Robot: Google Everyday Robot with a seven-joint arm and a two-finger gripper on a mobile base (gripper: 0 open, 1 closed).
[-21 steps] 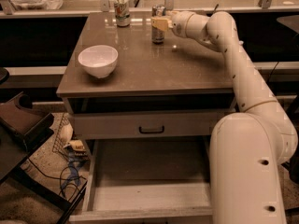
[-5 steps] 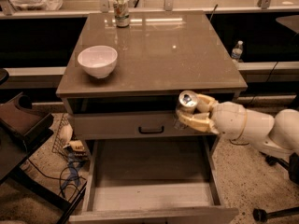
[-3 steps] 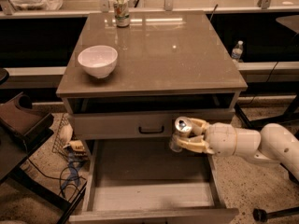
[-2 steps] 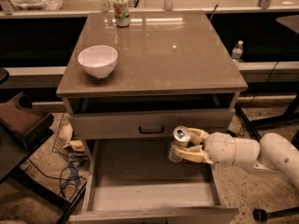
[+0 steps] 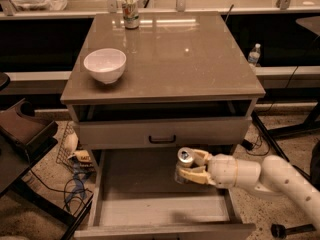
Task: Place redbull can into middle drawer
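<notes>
Next, my gripper sets the redbull can down on the drawer's bare bottom (image 5: 167,201), halfway across and toward the front panel.
My gripper (image 5: 189,166) reaches in from the right and is shut on the redbull can (image 5: 184,164), a slim silver-and-blue can with a shiny top. It holds the can roughly upright, low over the right side of the open middle drawer (image 5: 150,200). That drawer is pulled far out below the cabinet and its pale floor is bare. Whether the can touches the floor cannot be told. My white arm (image 5: 260,176) stretches away to the lower right.
On the brown cabinet top (image 5: 200,59) stand a white bowl (image 5: 105,65) at the left and a green-white-red can (image 5: 130,12) at the back. A drawer front with a black bar handle (image 5: 162,139) sits above the open drawer. Cables and clutter (image 5: 75,169) lie on the floor at the left.
The can has been carried from the back of the cabinet top, down past the front, and lowered leftward into the open drawer. The bowl and the other can have not moved.
</notes>
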